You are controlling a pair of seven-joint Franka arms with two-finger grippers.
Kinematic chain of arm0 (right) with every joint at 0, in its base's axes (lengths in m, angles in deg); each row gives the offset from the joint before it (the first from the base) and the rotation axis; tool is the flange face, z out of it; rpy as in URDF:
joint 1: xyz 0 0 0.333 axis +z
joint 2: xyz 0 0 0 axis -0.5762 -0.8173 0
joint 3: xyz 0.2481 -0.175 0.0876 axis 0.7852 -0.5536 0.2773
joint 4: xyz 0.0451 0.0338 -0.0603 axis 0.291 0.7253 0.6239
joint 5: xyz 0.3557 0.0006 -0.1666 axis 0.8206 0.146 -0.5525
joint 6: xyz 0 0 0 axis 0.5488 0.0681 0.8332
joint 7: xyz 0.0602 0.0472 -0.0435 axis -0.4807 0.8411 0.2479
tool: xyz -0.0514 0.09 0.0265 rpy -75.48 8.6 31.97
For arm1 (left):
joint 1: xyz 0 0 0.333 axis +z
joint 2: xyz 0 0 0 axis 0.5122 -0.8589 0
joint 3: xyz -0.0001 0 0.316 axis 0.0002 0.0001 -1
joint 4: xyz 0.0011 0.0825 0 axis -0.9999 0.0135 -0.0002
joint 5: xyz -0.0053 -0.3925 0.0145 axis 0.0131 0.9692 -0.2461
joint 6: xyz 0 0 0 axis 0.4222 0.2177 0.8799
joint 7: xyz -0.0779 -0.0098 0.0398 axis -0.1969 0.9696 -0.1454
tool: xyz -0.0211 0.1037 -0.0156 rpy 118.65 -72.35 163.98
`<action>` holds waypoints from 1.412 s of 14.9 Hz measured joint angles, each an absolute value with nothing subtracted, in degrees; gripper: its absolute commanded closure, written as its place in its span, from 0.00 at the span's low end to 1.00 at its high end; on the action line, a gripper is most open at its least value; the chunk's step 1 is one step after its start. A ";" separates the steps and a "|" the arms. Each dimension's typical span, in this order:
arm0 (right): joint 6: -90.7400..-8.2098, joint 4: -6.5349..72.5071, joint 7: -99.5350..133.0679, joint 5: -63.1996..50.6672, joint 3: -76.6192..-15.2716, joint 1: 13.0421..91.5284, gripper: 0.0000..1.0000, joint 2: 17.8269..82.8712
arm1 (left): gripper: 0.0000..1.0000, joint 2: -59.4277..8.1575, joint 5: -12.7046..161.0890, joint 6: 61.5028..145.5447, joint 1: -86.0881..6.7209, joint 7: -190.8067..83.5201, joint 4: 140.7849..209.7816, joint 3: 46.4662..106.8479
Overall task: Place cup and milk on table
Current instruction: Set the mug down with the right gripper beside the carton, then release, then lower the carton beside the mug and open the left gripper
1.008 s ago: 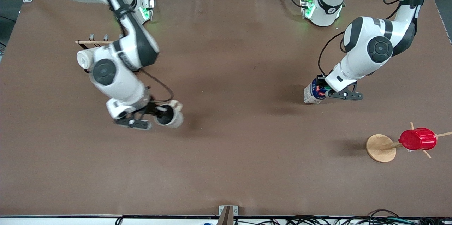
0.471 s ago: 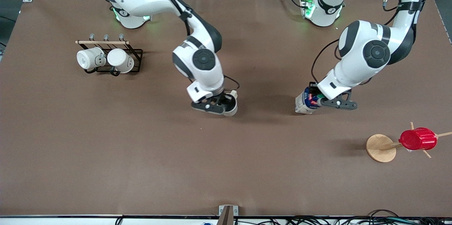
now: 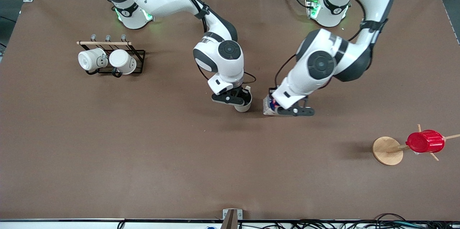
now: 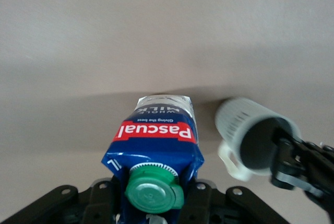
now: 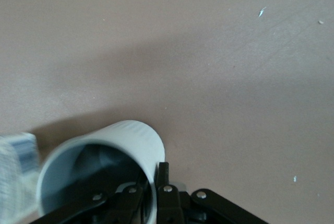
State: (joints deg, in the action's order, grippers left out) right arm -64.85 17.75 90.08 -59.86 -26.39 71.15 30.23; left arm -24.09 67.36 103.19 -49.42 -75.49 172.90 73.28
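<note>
I will use my left gripper to release the milk on the brown table [image 3: 263, 109] [image 4: 173, 108], setting it close beside the off-white cup. The milk is now held beside the cup.
My right gripper [image 3: 240, 100] is shut on the rim of the cup [image 3: 244, 105], an off-white mug with a dark inside, and holds it low over the middle of the brown table [image 3: 143, 157]. One finger is inside the rim and one outside in the right wrist view [image 5: 155, 192], where the cup [image 5: 125, 140] fills the corner. My left gripper [image 3: 278, 108] is shut on the milk [image 3: 269, 105], a blue and white carton with a green cap [image 4: 154, 192] and red label, held beside the cup. The cup also shows in the left wrist view [image 4: 245, 130].
A black wire rack [image 3: 138, 58] with two white mugs [image 3: 122, 62] stands toward the right arm's end. A wooden stand [image 3: 386, 150] with a red ribbed cup [image 3: 426, 141] stands toward the left arm's end, nearer the front camera.
Both arms have swung toward the table's middle. The right gripper carried the cup away from the rack side; the left carried the milk toward it. Cup and carton now hang side by side.
</note>
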 measured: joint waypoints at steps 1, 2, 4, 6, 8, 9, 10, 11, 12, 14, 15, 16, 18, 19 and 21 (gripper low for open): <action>-65.09 17.75 90.10 -60.07 -26.44 71.13 0.16 29.94 | 0.87 -24.63 67.36 103.18 -50.14 -76.08 172.88 73.27; -65.13 17.75 90.12 -60.22 -26.48 71.12 0.05 29.74 | 0.87 -25.01 67.30 103.17 -50.52 -76.38 172.87 73.26; -65.04 17.63 90.14 -60.26 -26.52 71.02 0.00 29.75 | 0.87 -25.59 66.45 103.17 -51.00 -76.49 172.86 73.25; -62.54 16.74 90.13 -60.33 -26.64 70.39 0.00 30.50 | 0.84 -26.03 65.75 103.36 -51.26 -76.58 172.82 73.26; -56.62 15.46 90.01 -60.36 -26.73 68.73 0.00 33.39 | 0.82 -26.13 65.09 103.49 -51.30 -76.58 172.63 73.26; -53.37 15.02 89.53 -60.38 -26.73 67.47 0.00 35.78 | 0.81 -26.19 64.38 103.81 -51.32 -76.58 172.53 73.27; -50.10 14.79 88.31 -60.38 -26.73 66.14 0.00 38.38 | 0.79 -26.30 63.88 104.30 -51.34 -76.58 172.44 73.27; -47.06 14.71 86.87 -60.38 -26.75 64.65 0.00 41.14 | 0.72 -26.43 63.61 104.78 -51.42 -76.58 172.38 73.27; -44.53 14.69 85.63 -60.38 -26.78 62.93 0.00 43.91 | 0.44 -26.56 63.40 105.12 -51.66 -76.58 172.34 73.27; -41.38 14.72 83.76 -60.38 -26.84 58.61 0.00 49.07 | 0.00 -26.67 63.14 105.62 -52.24 -76.59 172.23 73.27; -40.37 14.75 82.07 -60.38 -26.86 56.29 0.00 51.29 | 0.00 -26.66 63.14 105.77 -52.48 -76.60 171.96 73.30; -39.15 14.77 79.45 -60.38 -26.88 53.90 0.00 53.28 | 0.00 -26.63 63.14 105.77 -52.60 -76.60 171.58 73.30; -36.12 14.80 73.09 -59.53 -26.94 49.01 0.00 56.77 | 0.00 -26.32 63.14 105.74 -52.39 -76.61 170.78 73.25; -34.92 14.81 69.59 -57.91 -27.05 46.42 0.00 58.40 | 0.00 -25.82 63.14 105.71 -52.06 -76.61 170.39 73.21; -31.97 14.82 60.93 -54.61 -27.97 41.61 0.00 61.52 | 0.00 -23.73 63.14 105.23 -50.46 -76.60 170.09 73.11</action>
